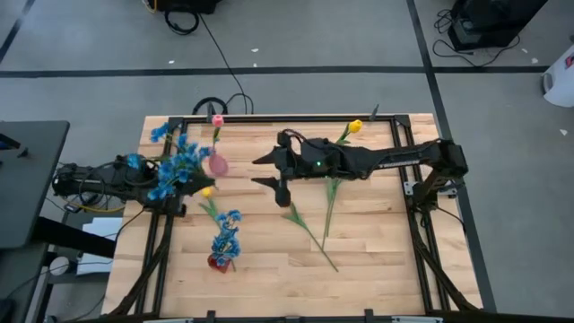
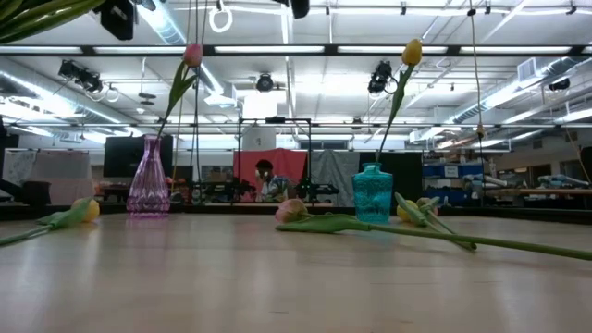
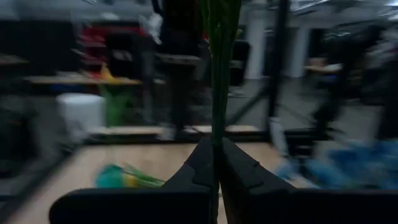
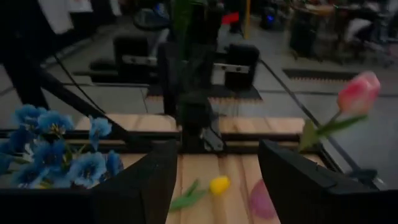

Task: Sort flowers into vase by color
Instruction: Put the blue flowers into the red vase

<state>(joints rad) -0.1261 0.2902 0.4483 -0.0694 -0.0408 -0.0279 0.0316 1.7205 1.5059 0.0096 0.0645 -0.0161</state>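
Observation:
Next, my left gripper releases its blue flower spray in the red vase [image 1: 221,261], beside the blue spray standing there.
My left gripper [image 3: 214,146] is at the table's left edge, shut on the green stem of a blue flower spray [image 1: 175,169], whose blossoms cover it from above. My right gripper [image 1: 267,172] hangs open over the table's middle, with nothing between its fingers [image 4: 217,180]. A pink vase [image 2: 148,190] holds a pink tulip [image 2: 192,54]. A teal vase [image 2: 373,192] holds a yellow tulip [image 2: 413,51]. A red vase [image 1: 218,261] near the front holds a blue spray [image 1: 226,235]. A yellow tulip [image 1: 206,191] and two more long-stemmed flowers [image 1: 309,233] lie flat on the table. My left gripper pinches the spray's green stem [image 3: 215,106] between its two fingers. The fingers lie level, come from the table's left side and cross the stem. The stem stands upright in the hold with the blossoms above. The fingers hide its lower end.
The right arm [image 1: 377,161] reaches over the teal vase from the table's right side. A black frame [image 1: 269,117] rims the table. Bare wood lies toward the near right corner [image 1: 377,269]. A person [image 2: 264,180] sits far behind the table.

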